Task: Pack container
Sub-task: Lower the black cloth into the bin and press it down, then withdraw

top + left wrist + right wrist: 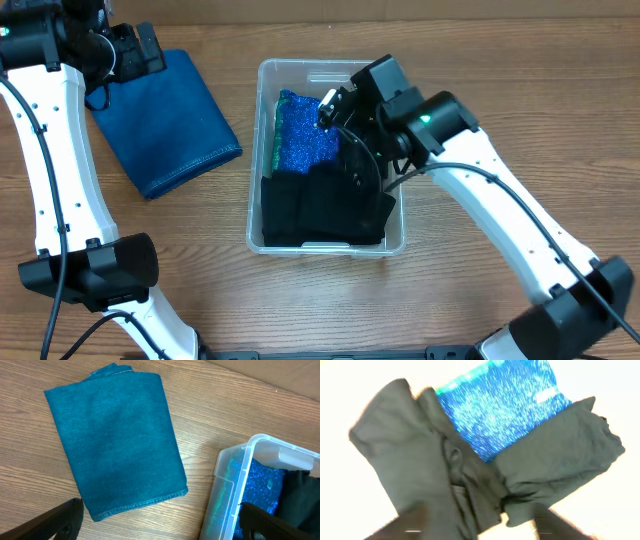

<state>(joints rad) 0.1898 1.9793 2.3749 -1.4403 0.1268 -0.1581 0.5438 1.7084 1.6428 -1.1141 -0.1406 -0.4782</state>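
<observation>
The robot's left gripper needs to close on the middle of the teal cloth's long outer edge [115,147] [69,455], the one that is farthest from the container.
The clear plastic container [310,69] stands mid-table. It holds a sparkly blue cloth [305,135] at the far end and a black cloth [320,210] at the near end. My right gripper [352,150] hangs over the container, just above the cloths. In the blurred right wrist view its fingers [480,527] are spread wide over the black cloth [430,470], with the blue cloth [505,405] beyond. My left gripper [130,50] is open at the far left, above a folded teal cloth [165,120]. The left wrist view shows this cloth [115,435], the container's corner [225,480] and the open fingers [160,527].
The teal cloth lies flat on the wooden table, left of the container with a gap between them. Both white arms reach in from the front edge, one on each side.
</observation>
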